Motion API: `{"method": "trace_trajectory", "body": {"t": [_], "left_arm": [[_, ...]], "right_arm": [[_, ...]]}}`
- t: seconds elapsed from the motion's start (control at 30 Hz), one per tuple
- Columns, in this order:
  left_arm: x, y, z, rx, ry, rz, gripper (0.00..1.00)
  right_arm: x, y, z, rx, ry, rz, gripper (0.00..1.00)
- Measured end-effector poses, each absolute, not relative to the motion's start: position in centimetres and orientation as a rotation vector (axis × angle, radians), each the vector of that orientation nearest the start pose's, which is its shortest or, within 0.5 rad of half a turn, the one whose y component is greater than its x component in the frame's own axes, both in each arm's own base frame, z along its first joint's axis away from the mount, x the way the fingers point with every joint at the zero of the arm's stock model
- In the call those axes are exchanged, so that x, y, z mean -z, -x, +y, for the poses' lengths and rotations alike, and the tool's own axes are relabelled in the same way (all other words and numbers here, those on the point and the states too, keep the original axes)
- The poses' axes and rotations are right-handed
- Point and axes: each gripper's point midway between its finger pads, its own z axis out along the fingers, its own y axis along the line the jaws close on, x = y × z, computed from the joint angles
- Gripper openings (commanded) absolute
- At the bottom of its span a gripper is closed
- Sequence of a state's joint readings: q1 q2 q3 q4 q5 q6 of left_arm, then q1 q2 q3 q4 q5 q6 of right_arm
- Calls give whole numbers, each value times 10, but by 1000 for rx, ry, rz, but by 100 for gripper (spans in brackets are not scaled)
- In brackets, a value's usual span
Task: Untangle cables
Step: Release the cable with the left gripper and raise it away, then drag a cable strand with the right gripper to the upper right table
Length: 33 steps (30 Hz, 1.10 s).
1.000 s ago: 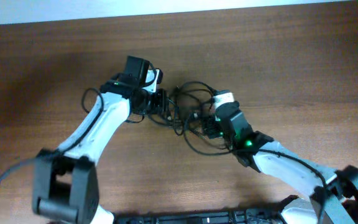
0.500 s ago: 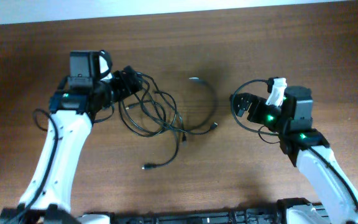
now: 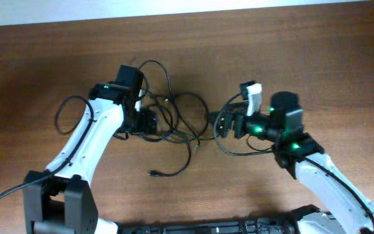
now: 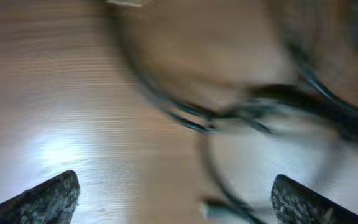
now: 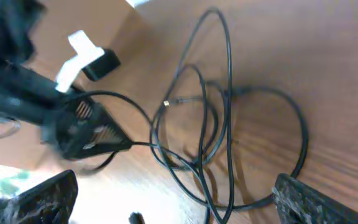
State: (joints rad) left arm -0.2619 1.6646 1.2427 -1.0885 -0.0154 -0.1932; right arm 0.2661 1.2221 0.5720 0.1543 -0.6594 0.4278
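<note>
The cable whose small plug lies toward the front is next for my right gripper, which should go to the middle of the tangle (image 3: 173, 118) and close on that cable.
The cables (image 3: 174, 123) are thin black cords lying in loose overlapping loops on the wooden table (image 3: 304, 58), between my two grippers. One strand curls toward the front and ends in a small plug (image 3: 153, 173). My left gripper (image 3: 152, 122) is at the left edge of the tangle, open. The left wrist view is blurred, with a dark cord (image 4: 253, 112) ahead of its wide-apart fingertips (image 4: 48, 196). My right gripper (image 3: 221, 123) faces the tangle from the right, open and holding nothing. Its view shows the loops (image 5: 219, 124) ahead of it and running down between its fingertips (image 5: 309, 199).
Each arm's own thicker black wire loops out beside it, left (image 3: 63, 110) and right (image 3: 239, 148). A black bar (image 3: 206, 229) runs along the table's front edge. The left arm's dark wrist (image 5: 73, 127) shows beyond the cables in the right wrist view.
Half a second ago the arms stood far apart with the cables spread between them. Both have since swung back in to the tangle. The left gripper went from shut to open.
</note>
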Motion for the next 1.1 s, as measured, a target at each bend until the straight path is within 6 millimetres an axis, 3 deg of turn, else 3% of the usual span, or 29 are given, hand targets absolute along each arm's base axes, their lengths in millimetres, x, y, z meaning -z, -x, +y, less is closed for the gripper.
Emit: {"method": "trace_trajectory", "body": {"t": [0.03,0.07,0.13,0.17,0.2,0.27,0.33,0.4,0.5,0.6,0.63,0.7,0.73,0.8,0.83,0.9,1.1], "left_arm": [[-86,-289,-98,190,-314,3089,99],[-87,-288,-103,226,-345,3087,99],[-88,-283,-64,-129,-16,3131,99],[-94,-289,-52,-228,109,3094,99],[-109,-309,-52,-231,176,3012,99],[-148,-344,-80,-47,-24,2902,99],[-176,-351,-84,-121,-76,2842,99],[-190,-359,-70,-284,85,2755,99],[-191,-364,-51,-253,372,2713,99],[-188,-372,-10,-126,651,2694,99],[-187,-372,-1,-104,699,2695,99],[-187,-371,25,-94,809,2674,99],[-186,-370,29,-93,825,2675,99],[-186,-369,26,-84,821,2683,99],[-186,-369,26,-84,822,2682,99],[-186,-369,26,-84,821,2683,99],[-186,-369,26,-84,821,2683,99]], "right_arm": [[-152,-305,201,-1092,285,2142,99],[-151,-306,204,-1086,299,2136,99],[-145,-310,202,-1054,278,2148,99],[-145,-312,200,-1037,271,2147,99],[-144,-313,199,-1027,265,2148,99],[-142,-314,198,-1013,253,2159,99],[-141,-314,197,-1007,248,2162,99],[-141,-314,198,-1010,252,2163,99],[-133,-304,203,-1009,252,2256,97],[-161,-331,206,-892,256,2281,88],[-166,-341,219,-885,280,2287,85],[-155,-353,255,-909,313,2340,73],[-141,-354,270,-917,326,2385,71],[-117,-370,319,-960,370,2402,67],[-99,-365,334,-976,388,2426,64],[-95,-371,356,-995,403,2355,61],[-40,-375,386,-911,341,2348,58]]}}
